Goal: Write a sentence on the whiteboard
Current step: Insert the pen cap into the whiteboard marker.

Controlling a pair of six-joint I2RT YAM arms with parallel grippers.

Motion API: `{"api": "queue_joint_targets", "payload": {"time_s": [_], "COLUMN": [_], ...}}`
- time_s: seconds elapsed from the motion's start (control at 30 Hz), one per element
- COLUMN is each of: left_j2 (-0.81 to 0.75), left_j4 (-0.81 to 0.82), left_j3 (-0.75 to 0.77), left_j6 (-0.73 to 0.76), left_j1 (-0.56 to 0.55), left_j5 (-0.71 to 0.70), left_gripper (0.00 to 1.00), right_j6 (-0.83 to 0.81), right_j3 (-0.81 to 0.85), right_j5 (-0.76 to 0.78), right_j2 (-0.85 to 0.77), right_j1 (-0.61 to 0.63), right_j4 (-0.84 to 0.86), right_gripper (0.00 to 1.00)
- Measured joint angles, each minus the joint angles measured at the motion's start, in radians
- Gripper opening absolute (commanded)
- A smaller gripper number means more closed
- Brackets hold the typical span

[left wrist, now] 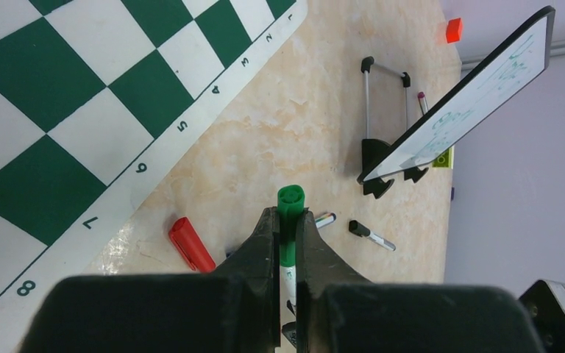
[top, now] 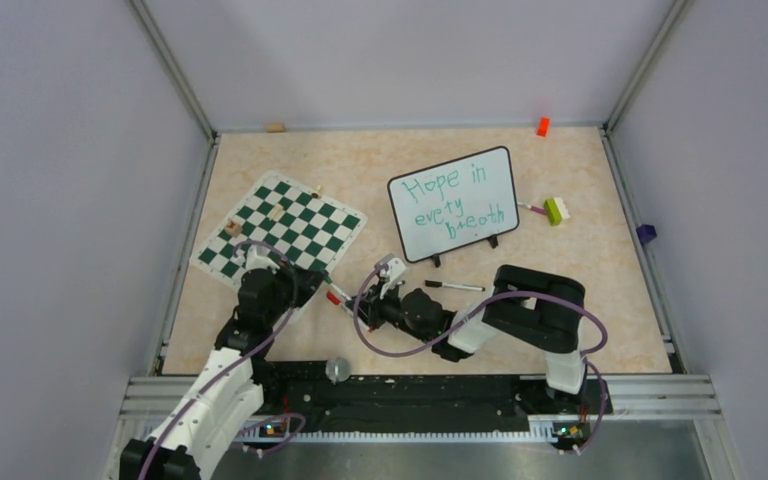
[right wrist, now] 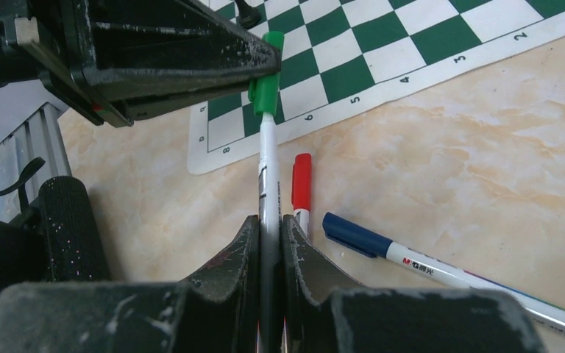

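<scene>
I need to use my left gripper to put the green-capped marker down across the blue pen (top: 351,287) (left wrist: 246,203) beside the chessboard mat.
The whiteboard (top: 452,203) stands tilted at the back middle of the table, and its edge shows in the left wrist view (left wrist: 471,103). The sentence (top: 457,200) "Hope in every breath" is on it in green, in three lines. My left gripper (left wrist: 287,215) is shut on the green cap (left wrist: 290,200) of a marker. My right gripper (right wrist: 268,220) is shut on the white barrel (right wrist: 266,162) of the same marker. The cap (right wrist: 266,92) sits on the barrel's end. Both grippers meet low over the table in front of the board, left gripper (top: 312,284) and right gripper (top: 358,300).
A green-and-white chessboard mat (top: 280,228) lies at the left with small pieces on it. A red marker (right wrist: 301,180) and a blue pen (right wrist: 382,246) lie under the grippers. A black marker (top: 453,286) lies before the board. A green-white block (top: 556,210) and an orange block (top: 542,126) lie at the back right.
</scene>
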Motion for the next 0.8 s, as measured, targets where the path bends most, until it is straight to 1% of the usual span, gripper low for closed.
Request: {"api": "queue_joint_targets", "payload": {"time_s": [0.33,0.43,0.53,0.63,0.73,0.8], "left_j2": [0.074,0.101,0.121,0.089,0.043,0.041], "left_j4": [0.025,0.062,0.111,0.119,0.104,0.106], "left_j3": [-0.001,0.0,0.0,0.0,0.0,0.0], "left_j6": [-0.02,-0.097,-0.22,-0.315,-0.368,-0.389], "left_j1": [0.0,0.002,-0.013,-0.051,-0.107,-0.135], "left_j5": [0.013,0.048,0.08,0.025,-0.069,-0.113], "left_gripper": [0.0,0.0,0.0,0.0,0.0,0.0], "right_j6": [-0.069,-0.09,-0.115,-0.154,-0.196,-0.222], "right_j3": [0.046,0.045,0.044,0.043,0.043,0.044], "right_j5": [0.018,0.039,0.083,0.121,0.138,0.144], "right_j2": [-0.005,-0.019,-0.038,-0.053,-0.054,-0.054], "right_j1": [0.0,0.001,0.0,0.0,0.003,0.004], "right_j4": [-0.09,-0.094,-0.078,-0.056,-0.024,-0.014], "right_gripper": [0.0,0.0,0.0,0.0,0.0,0.0]}}
